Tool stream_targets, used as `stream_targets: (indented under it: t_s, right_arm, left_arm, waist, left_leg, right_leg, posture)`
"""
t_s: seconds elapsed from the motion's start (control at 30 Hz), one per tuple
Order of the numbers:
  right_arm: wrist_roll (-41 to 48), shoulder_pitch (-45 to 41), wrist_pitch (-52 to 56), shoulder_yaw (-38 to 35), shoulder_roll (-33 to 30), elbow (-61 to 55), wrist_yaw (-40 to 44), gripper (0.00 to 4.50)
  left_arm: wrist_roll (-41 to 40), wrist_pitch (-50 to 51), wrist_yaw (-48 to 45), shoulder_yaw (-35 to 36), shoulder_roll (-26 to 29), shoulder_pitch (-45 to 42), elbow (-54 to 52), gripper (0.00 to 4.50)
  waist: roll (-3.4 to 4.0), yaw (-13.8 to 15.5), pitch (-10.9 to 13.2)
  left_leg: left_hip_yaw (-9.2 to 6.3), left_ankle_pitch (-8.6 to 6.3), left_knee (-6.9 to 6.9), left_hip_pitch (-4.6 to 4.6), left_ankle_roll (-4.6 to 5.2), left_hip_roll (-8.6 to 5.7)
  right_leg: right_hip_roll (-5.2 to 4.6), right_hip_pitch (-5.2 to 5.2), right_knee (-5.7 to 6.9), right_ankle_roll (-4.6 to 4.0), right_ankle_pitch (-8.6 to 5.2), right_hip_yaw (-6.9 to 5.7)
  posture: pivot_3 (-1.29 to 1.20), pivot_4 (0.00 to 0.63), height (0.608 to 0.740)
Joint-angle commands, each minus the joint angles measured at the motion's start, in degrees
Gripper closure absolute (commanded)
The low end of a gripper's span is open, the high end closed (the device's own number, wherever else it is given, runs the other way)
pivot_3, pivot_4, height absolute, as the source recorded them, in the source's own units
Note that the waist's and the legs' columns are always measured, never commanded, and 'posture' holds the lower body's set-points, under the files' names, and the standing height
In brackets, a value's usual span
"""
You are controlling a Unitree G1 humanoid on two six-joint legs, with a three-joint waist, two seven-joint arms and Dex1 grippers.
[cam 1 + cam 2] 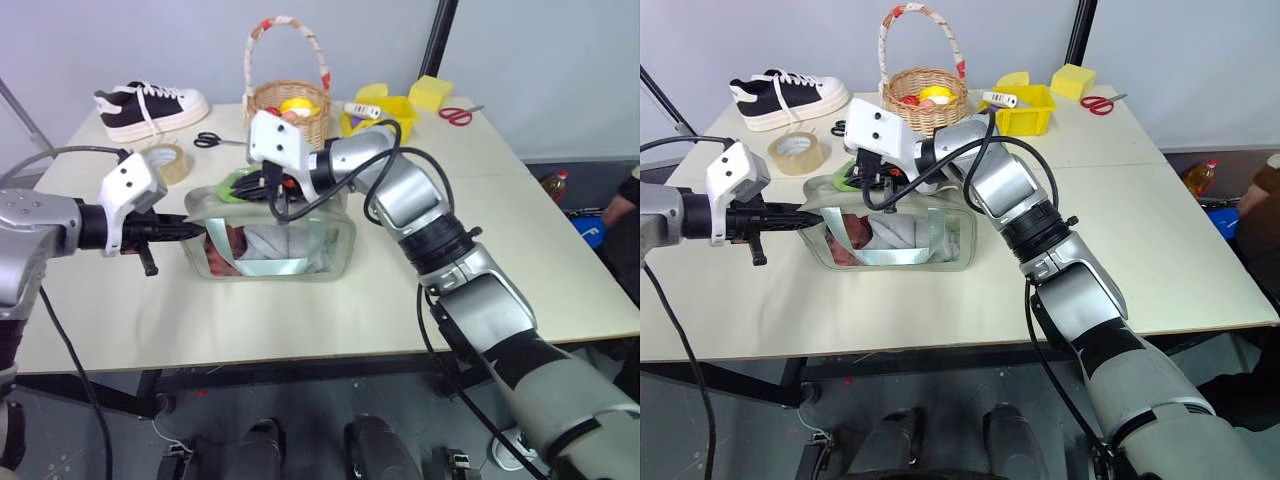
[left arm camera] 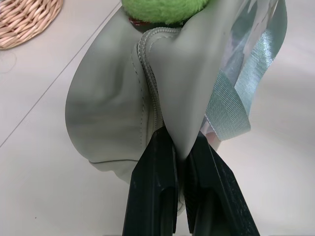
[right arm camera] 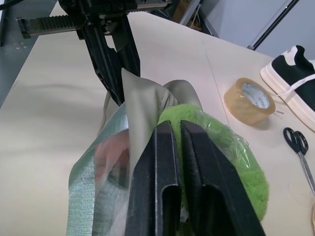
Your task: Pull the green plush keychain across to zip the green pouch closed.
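My right gripper is to pull the green plush keychain to the right along the top of the pouch in front of the wicker basket (image 1: 295, 188).
The green pouch (image 1: 285, 255) lies on the table, its clear window facing me. The green plush keychain (image 3: 236, 162) sits at the left end of the pouch's top, and shows too in the head view (image 1: 238, 183). My right gripper (image 3: 174, 125) reaches in from the right and is shut on the keychain. At the pouch's left end my left gripper (image 2: 174, 142) is shut, pinching the pouch's end fabric beside the zipper seam. In the head view the left gripper (image 1: 195, 229) points level toward the pouch.
Behind the pouch stand a wicker basket (image 1: 290, 110), a tape roll (image 1: 168, 160), a black-and-white shoe (image 1: 150, 108) and black scissors (image 1: 210, 140). A yellow bin (image 1: 385, 110) and red scissors (image 1: 460, 115) lie at the back right. A person (image 1: 625, 205) is at the right edge.
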Motion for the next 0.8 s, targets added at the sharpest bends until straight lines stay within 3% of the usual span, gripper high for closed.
stream_targets:
  t_s: [0.03,0.3,0.6,0.8]
  right_arm:
    - [1.4,0.0,2.9,-3.3,-3.4,-6.4,1.2,4.44]
    - [0.4,4.4,8.3,-6.8,-17.2,-16.1,2.1,4.44]
    - [-4.8,14.2,6.9,-6.6,-34.0,-26.2,4.5,4.44]
    - [-0.1,13.3,9.1,-10.2,-27.3,-28.6,0.2,4.44]
  left_arm:
    - [-0.1,-0.8,0.1,1.2,0.2,-1.6,-0.5,4.50]
    - [1.3,-2.5,0.7,0.4,-0.6,-1.7,1.2,4.50]
    - [1.9,-3.2,0.5,0.4,-1.5,-0.7,1.8,4.50]
    - [2.4,-3.5,0.2,-0.6,-2.2,-2.0,2.8,4.50]
  waist:
    - [-0.03,0.2,0.0]
    - [-0.12,0.4,-0.2]
    - [-0.02,0.3,-0.5]
    - [0.09,-0.1,-0.7]
  left_leg:
    - [0.00,0.00,0.02,-0.01,0.00,0.00]
    - [0.00,-0.04,0.09,-0.02,0.08,-0.02]
    - [0.07,-0.19,0.11,0.00,0.33,-0.01]
    - [0.13,-0.20,0.11,0.06,0.35,0.02]
  right_leg:
    - [0.00,0.00,0.00,0.00,0.00,0.00]
    - [-0.03,0.04,-0.01,0.00,0.00,-0.02]
    - [-0.05,0.04,0.00,0.00,0.00,0.00]
    - [-0.04,0.06,0.06,0.00,0.00,0.04]
  posture:
    - [0.00,0.000,0.740]
    - [0.00,0.000,0.740]
    - [0.00,0.000,0.740]
    - [0.00,0.000,0.740]
